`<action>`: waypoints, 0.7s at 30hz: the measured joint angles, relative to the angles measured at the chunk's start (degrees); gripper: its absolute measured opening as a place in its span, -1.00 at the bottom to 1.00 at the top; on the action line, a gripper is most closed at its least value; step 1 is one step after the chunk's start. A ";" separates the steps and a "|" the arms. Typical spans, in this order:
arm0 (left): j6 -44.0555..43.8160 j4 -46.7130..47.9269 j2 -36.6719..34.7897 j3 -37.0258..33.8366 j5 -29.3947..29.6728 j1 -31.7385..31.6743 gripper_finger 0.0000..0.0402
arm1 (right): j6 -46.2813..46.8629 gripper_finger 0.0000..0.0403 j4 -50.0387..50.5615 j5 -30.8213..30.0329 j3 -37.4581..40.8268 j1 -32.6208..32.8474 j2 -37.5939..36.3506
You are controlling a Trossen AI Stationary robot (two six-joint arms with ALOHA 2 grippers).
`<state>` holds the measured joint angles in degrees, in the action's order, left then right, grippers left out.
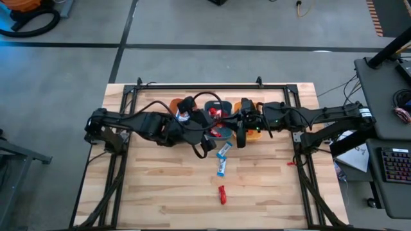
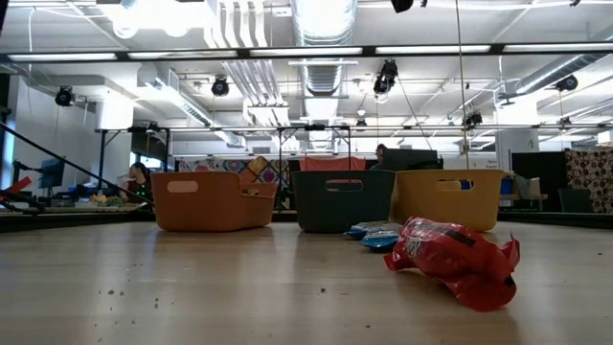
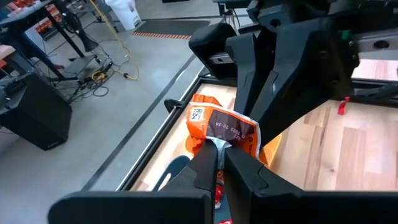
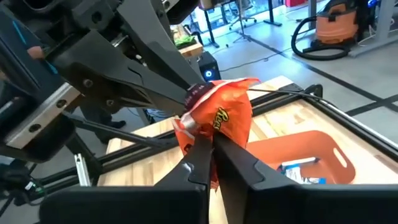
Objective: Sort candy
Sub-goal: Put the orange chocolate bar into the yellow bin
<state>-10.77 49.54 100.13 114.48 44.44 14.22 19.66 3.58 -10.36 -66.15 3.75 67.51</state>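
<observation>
My right gripper's fingers have the orange candy's wrapper bunched up at them. Next, my right gripper opens and pinches the wrapper's lower end (image 4: pixel 214 179) while my left gripper stays still.
One orange wrapped candy (image 3: pixel 221 127) is held in the air between both grippers, above the bins; it also shows in the right wrist view (image 4: pixel 221 115). My left gripper (image 3: pixel 219 146) and my right gripper (image 4: pixel 210 138) are both shut on it, meeting at mid-table (image 1: pixel 226 122). On the table lie two blue-and-white candies (image 1: pixel 223 151) (image 1: pixel 221 168) and a red one (image 1: pixel 222 194). The low view shows the red candy (image 2: pixel 450 259) and the blue ones (image 2: pixel 375 236) lying flat; no gripper is in that view. My left gripper pinches one edge of the orange wrapper (image 3: pixel 217 138) between its two fingers. The candy is lifted clear, standing out past the fingertips. My right gripper pinches the opposite end of the same wrapper (image 4: pixel 210 130) between its two fingers. The left arm's fingers (image 4: pixel 186 93) meet the candy from the other side.
Three bins stand in a row at the table's far side: orange (image 1: pixel 180 106), teal (image 1: pixel 215 128) and yellow-orange (image 1: pixel 253 131). The orange bin (image 4: pixel 298 149) holds a blue-and-white candy (image 4: pixel 300 168). Bare wood lies toward the near edge. A black frame (image 1: pixel 205 86) runs round the table.
</observation>
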 joint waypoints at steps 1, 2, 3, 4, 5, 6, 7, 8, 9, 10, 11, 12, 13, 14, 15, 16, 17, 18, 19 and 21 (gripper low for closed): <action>-0.04 0.03 -0.02 0.27 -0.02 0.00 -1.00 | -0.06 -0.94 -0.04 -0.15 0.00 0.00 -0.02; -0.08 0.19 -0.04 0.62 -0.05 0.00 -1.00 | -0.08 -0.95 -0.05 -0.28 0.00 -0.02 -0.04; -0.12 0.48 -0.04 0.92 -0.10 0.00 -1.00 | -0.09 -0.95 -0.07 -0.54 0.00 -0.02 -0.06; -0.18 0.84 -0.05 1.06 -0.18 0.02 -1.00 | -0.13 -0.95 -0.04 -0.71 0.00 -0.02 -0.09; -0.21 1.16 -0.08 1.11 -0.19 0.02 -1.00 | -0.13 -0.96 0.07 -0.77 0.00 -0.02 -0.22; -0.19 1.37 -0.10 1.11 -0.19 0.02 -1.00 | -0.13 -0.96 0.25 -0.80 0.00 -0.02 -0.35; -0.13 1.61 -0.10 1.11 -0.19 0.02 -1.00 | -0.13 -0.96 0.46 -0.80 0.00 -0.02 -0.53; -0.10 1.84 -0.10 1.11 -0.18 0.02 -1.00 | -0.13 -0.96 0.69 -0.82 0.00 -0.02 -0.73; -0.10 2.10 -0.10 1.11 -0.17 0.02 -1.00 | -0.16 -0.96 0.87 -0.82 0.00 -0.02 -1.01; -0.10 2.13 -0.10 1.11 -0.17 0.02 -1.00 | -0.20 -0.96 1.02 -0.82 0.00 -0.02 -1.28; -0.11 2.12 -0.08 1.11 -0.17 0.02 -1.00 | -0.20 -0.96 1.22 -0.82 0.00 -0.02 -1.55; -0.15 2.14 -0.05 1.11 -0.14 0.04 -1.00 | -0.22 -0.96 1.52 -0.80 0.00 -0.02 -1.94; -0.17 2.15 -0.02 1.11 -0.14 0.04 -1.00 | -0.17 -0.96 2.00 -0.80 0.00 -0.02 -2.32; -0.19 2.16 0.01 1.05 -0.14 0.02 -1.00 | -0.05 -0.95 2.51 -0.80 0.00 -0.02 -2.64; -0.23 2.31 0.03 1.01 -0.14 0.02 -1.00 | 0.11 -0.95 2.94 -0.84 0.00 -0.03 -2.96; -0.26 2.52 0.03 0.91 -0.14 0.01 -1.00 | 0.24 -0.93 3.53 -0.84 0.00 -0.04 -3.37; -0.53 2.54 0.03 0.79 -0.14 0.01 -1.00 | 0.28 -0.91 3.99 -0.86 0.00 -0.04 -3.59; -0.82 2.59 0.03 0.69 -0.07 -0.02 -1.00 | 0.30 -0.87 4.10 -0.86 0.01 -0.04 -3.79; -1.02 2.96 0.03 0.65 0.01 -0.02 -1.00 | 0.55 -0.83 4.15 -0.86 0.02 -0.04 -4.00; -1.65 3.59 0.03 0.58 0.06 -0.03 -1.00 | 1.71 -0.72 4.47 -0.86 0.02 -0.04 -4.19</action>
<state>-12.43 53.13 100.16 115.06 44.50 14.19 21.38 8.05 -11.22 -66.13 3.70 63.31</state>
